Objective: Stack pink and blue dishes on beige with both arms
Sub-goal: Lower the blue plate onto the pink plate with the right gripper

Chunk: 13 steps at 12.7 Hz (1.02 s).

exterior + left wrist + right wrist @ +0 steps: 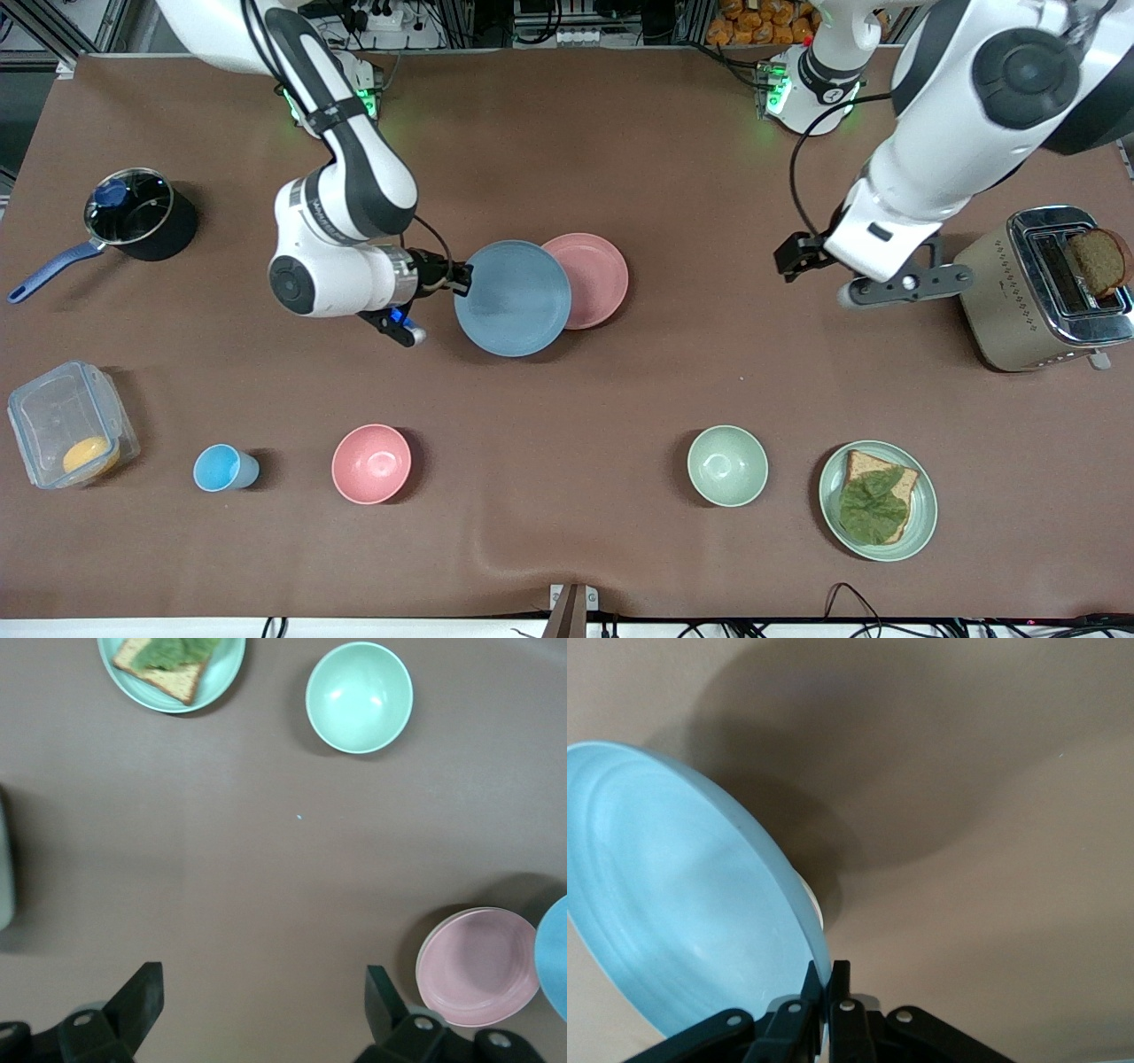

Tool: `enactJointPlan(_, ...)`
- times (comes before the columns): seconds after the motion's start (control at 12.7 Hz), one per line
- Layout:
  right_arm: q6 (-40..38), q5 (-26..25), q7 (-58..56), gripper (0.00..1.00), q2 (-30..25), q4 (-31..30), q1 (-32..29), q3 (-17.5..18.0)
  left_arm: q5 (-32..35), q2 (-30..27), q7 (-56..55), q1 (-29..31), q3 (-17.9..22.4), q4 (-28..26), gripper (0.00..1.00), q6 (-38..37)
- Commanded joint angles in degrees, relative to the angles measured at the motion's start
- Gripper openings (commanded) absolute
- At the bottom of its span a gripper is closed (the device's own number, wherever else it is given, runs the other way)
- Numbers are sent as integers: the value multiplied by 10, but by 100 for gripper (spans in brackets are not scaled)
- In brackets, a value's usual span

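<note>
Next, my right gripper sets the light blue plate down squarely on top of the pale pink plate (575, 283) and lets it go.
My right gripper (459, 279) (830, 970) is shut on the rim of the light blue plate (514, 299) (673, 904). It holds the plate tilted above the table's middle. The plate's edge overlaps the pale pink plate (592, 279) (478, 967), which lies flat beside it toward the left arm's end. The beige plate is not plainly in view; only a pale sliver (813, 904) shows under the blue plate's rim. My left gripper (791, 254) (263, 992) hangs open and empty over bare table between the pink plate and the toaster. The blue plate's edge (555, 957) also shows in the left wrist view.
A toaster (1045, 288) with a bread slice stands at the left arm's end, a dark pot (133, 217) at the right arm's end. Nearer the front camera stand a clear box (66, 434), blue cup (221, 467), pink bowl (372, 462), green bowl (727, 465) and green plate with bread (921, 523).
</note>
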Motion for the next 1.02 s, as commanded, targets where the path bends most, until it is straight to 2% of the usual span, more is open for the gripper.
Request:
enactJointPlan(0.0, 34, 16, 7, 0, -21, -41, 30, -7, 3, -26, 47, 18, -1, 4, 100, -17)
enactJointPlan(0.08, 48, 16, 10, 0, -20, -48, 41, -7, 4, -30, 56, 18, 6, 4, 100, -19)
enactJointPlan(0.24, 60, 15, 19, 0, -18, -53, 65, -8, 2, -51, 70, 5, 45, 5, 100, -35)
enactJointPlan(0.47, 70, 15, 37, 0, -15, -53, 90, -8, -4, -63, 113, -44, 127, 10, 100, -69)
enactJointPlan(0.63, 81, 15, 39, 0, -14, -53, 101, -8, -25, -72, 136, -44, 146, 11, 100, -69)
enactJointPlan(0.95, 151, 16, 55, 0, 11, -48, 126, -7, -35, -81, 179, -44, 173, 11, 100, -88)
